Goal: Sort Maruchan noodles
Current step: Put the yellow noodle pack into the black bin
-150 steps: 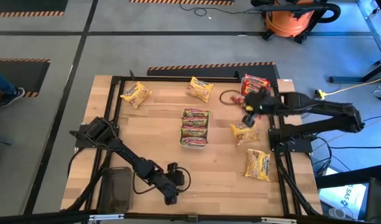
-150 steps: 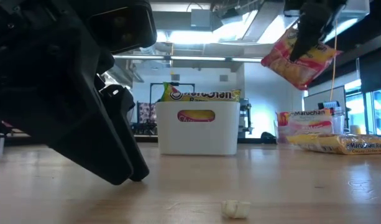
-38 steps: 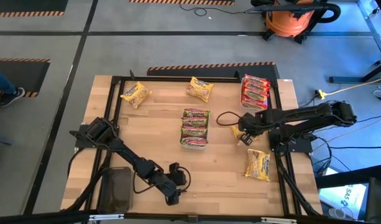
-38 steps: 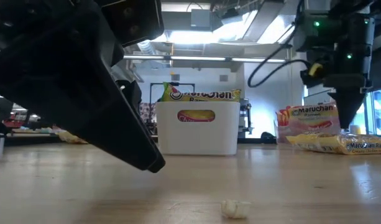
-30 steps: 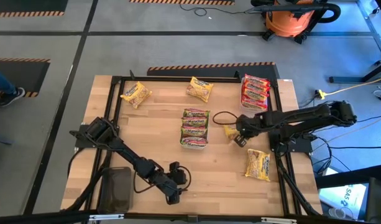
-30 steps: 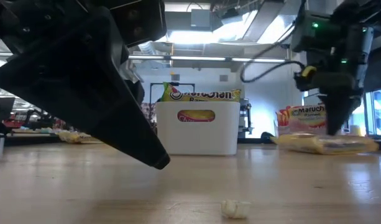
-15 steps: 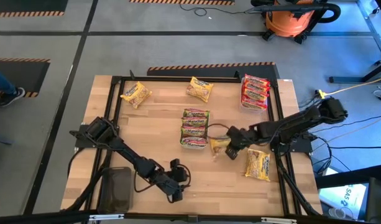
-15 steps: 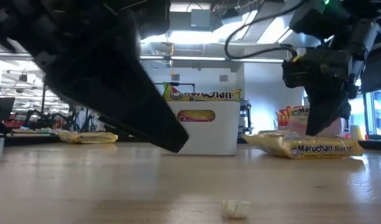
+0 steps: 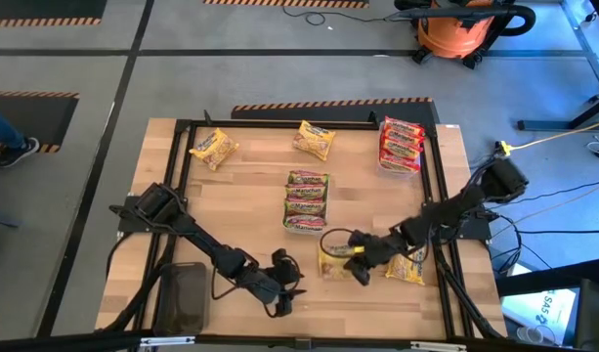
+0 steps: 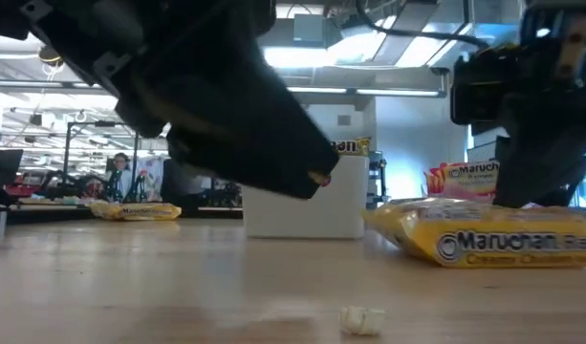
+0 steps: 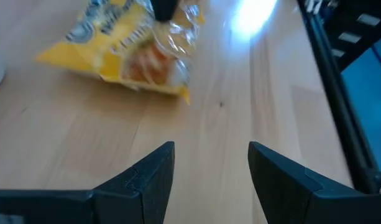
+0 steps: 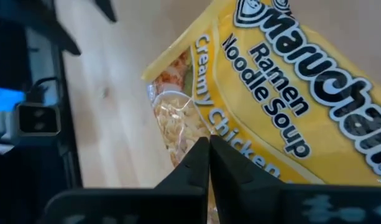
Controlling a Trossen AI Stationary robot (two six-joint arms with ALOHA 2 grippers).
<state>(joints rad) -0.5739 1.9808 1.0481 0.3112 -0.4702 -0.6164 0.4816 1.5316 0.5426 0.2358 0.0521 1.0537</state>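
My right gripper is closed and empty, and next needs to open above the yellow packet on the wood [image 9: 332,269] between my left gripper and another yellow packet.
A yellow Maruchan noodles packet [image 9: 332,260] is on the table's near middle, with my right gripper [image 9: 362,268] shut above it, holding nothing. My left gripper [image 9: 289,291] stands open just left of it, nothing between its fingers [image 11: 154,169]. Green packets [image 9: 306,200] fill a white bin [image 10: 316,215] at the centre. Red packets [image 9: 401,144] are stacked at the far right. Other yellow packets lie at the far left [image 9: 213,149], far middle [image 9: 314,139] and near right [image 9: 410,266]. My right gripper is over the yellow packet, at the end toward the table's right edge, with nothing pinched between its two fingers [image 12: 196,163]. The fingers slant down from the right. The packet lies almost flat, with a corner [image 11: 184,96] at the tabletop.
A dark tray [image 9: 187,295] sits at the near left corner. A small white crumb [image 10: 361,319] lies by the near edge. A black frame [image 9: 182,176] borders the table. Bare wood shows between the bin and the left side.
My right gripper, holding nothing, has swung from beside the bin toward the table's near edge and left. Its shut fingers are now over the yellow packet. My left gripper has turned a little toward it.
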